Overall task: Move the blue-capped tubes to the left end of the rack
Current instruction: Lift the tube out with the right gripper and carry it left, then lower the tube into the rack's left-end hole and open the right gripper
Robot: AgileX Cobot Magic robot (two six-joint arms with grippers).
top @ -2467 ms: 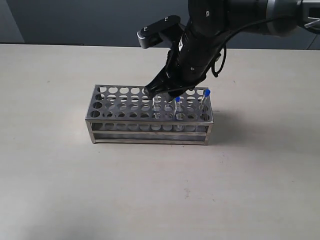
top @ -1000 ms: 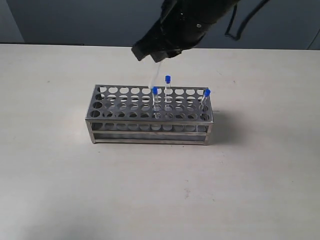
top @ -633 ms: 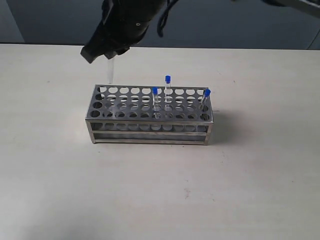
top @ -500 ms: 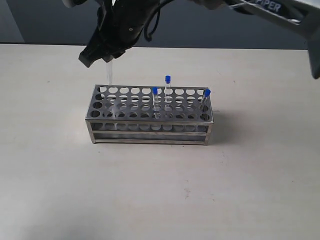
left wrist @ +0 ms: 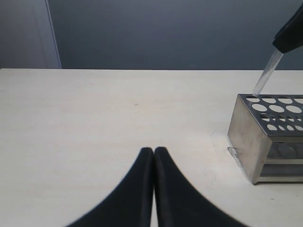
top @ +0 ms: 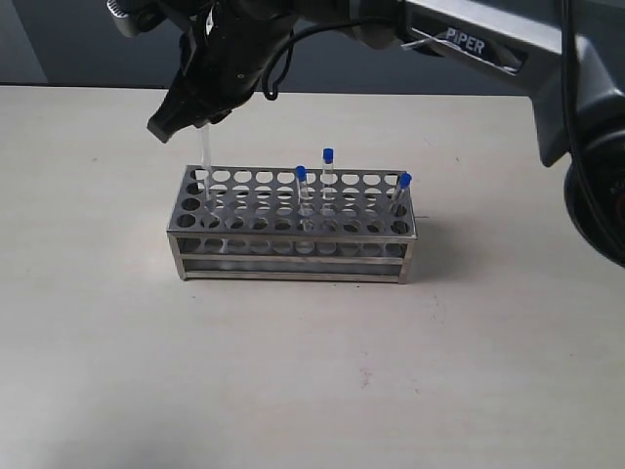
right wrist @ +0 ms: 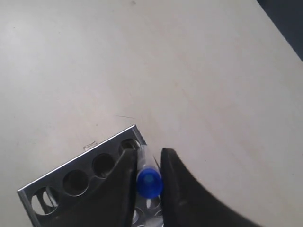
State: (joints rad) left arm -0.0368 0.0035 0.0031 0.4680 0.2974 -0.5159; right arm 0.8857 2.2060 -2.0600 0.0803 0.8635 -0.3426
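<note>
Next, my right gripper lets go of the blue-capped tube in the far corner hole of the steel rack (top: 197, 177) (right wrist: 129, 145), which is below the tube and slightly to its left.
The steel rack (top: 293, 221) stands mid-table. My right gripper (top: 184, 109) hangs over its left end, shut on a blue-capped tube (top: 205, 164) whose lower end meets the far corner hole. In the right wrist view the blue cap (right wrist: 149, 183) sits between the fingers of that gripper (right wrist: 148, 154), above the rack's corner (right wrist: 124, 142). Three more blue-capped tubes stand in the rack: one mid-rack (top: 302, 188), one behind it (top: 328, 168), one at the right end (top: 402, 193). My left gripper (left wrist: 154, 151) is shut and empty, low over the table left of the rack (left wrist: 267, 137).
Bare beige table (top: 293, 371) surrounds the rack on all sides. The right arm (top: 469, 44) spans the upper part of the exterior view above the rack. A dark wall runs behind the table's far edge.
The right gripper lifted one tube out of the rack's right half, carried it left, and lowered it so its tip now reaches the far-left corner hole.
</note>
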